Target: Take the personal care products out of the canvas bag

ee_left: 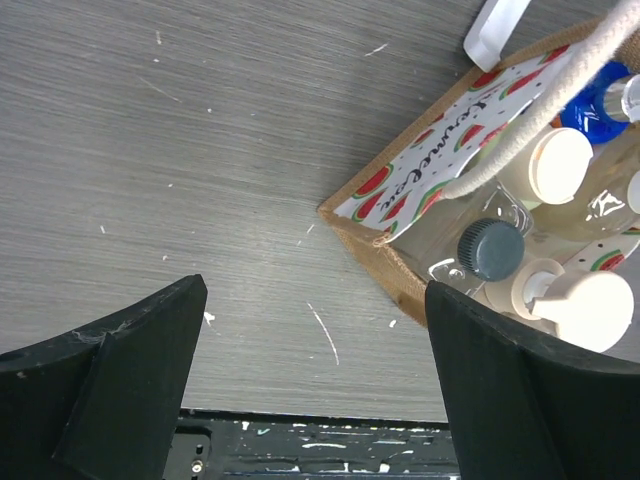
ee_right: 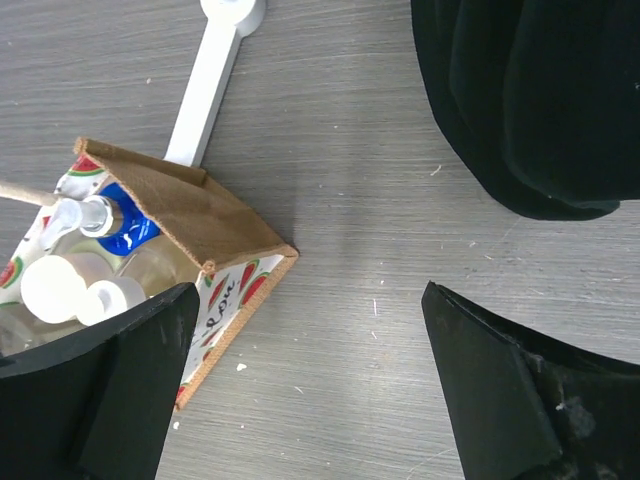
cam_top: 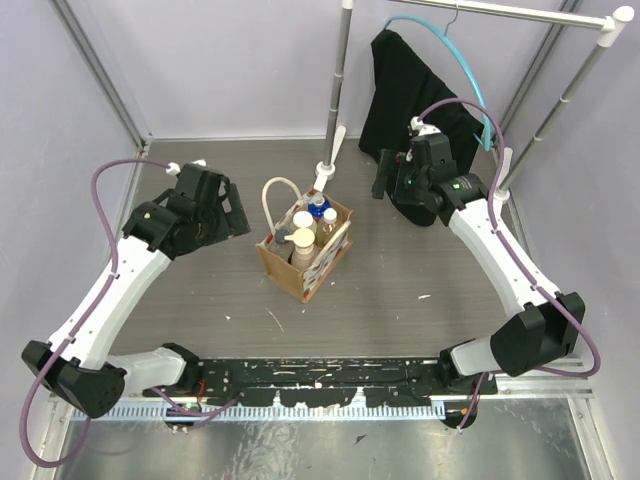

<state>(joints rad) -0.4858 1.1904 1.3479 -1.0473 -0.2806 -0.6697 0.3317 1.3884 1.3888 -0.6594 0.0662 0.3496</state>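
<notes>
The white-topped clear bottle is beside the blue bottle in the canvas bag. My right gripper will close on the body (cam_top: pixel 326 231) (ee_right: pixel 158 265) of that white-topped bottle.
The canvas bag (cam_top: pixel 280 268) stands upright mid-table, with its cream rope handle (cam_top: pixel 275 190) raised. Inside it stand the personal care products: a blue bottle (cam_top: pixel 317 209) with a clear cap, a cream-capped bottle (cam_top: pixel 302 238) and a white-topped one (cam_top: pixel 329 214). My left gripper (cam_top: pixel 238 208) is open and empty, hovering left of the bag. In the left wrist view the bag corner (ee_left: pixel 385 255) and bottle caps (ee_left: pixel 560 165) lie to the right of the gripper (ee_left: pixel 315 400). My right gripper (cam_top: pixel 385 178) is open and empty to the right of the bag. The right wrist view shows the bag (ee_right: pixel 190 205) at the left of the gripper (ee_right: pixel 310 390).
A black garment (cam_top: pixel 410 90) hangs from a teal hanger on the white clothes rack (cam_top: pixel 520 12) at the back right; it also shows in the right wrist view (ee_right: pixel 540 100). A white rack foot (cam_top: pixel 327 168) lies just behind the bag. A black rail (cam_top: pixel 320 378) runs along the near edge.
</notes>
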